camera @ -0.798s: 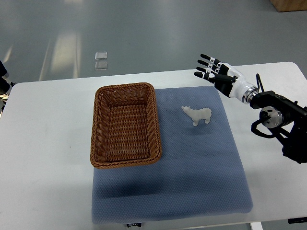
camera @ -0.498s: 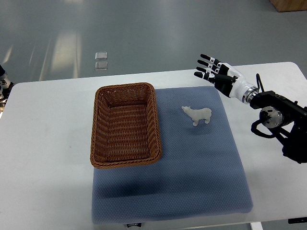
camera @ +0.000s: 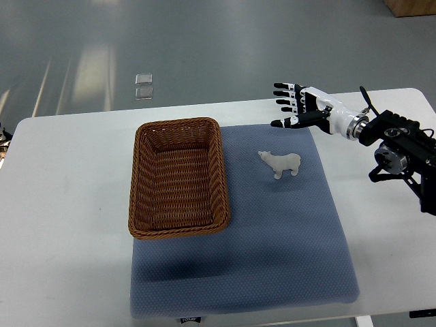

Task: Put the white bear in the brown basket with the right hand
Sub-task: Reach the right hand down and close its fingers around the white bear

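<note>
I will next move my right gripper to the white bear on the blue mat and close it around its body (camera: 284, 163), behind the head.
A small white bear (camera: 280, 163) stands on the blue mat (camera: 272, 231), right of the brown wicker basket (camera: 178, 177), which holds nothing. My right hand (camera: 289, 107) hovers over the mat's far right corner, above and behind the bear, fingers spread and holding nothing. Its arm (camera: 395, 143) comes in from the right edge. A bit of the left arm (camera: 3, 133) shows at the left edge.
The mat lies on a white table (camera: 68, 204). Grey floor lies beyond the table's far edge, with a small clear object (camera: 143, 85) on it.
My right hand has moved left and a little down toward the bear, rotating so the fingers point left. The bear and basket have not moved.
</note>
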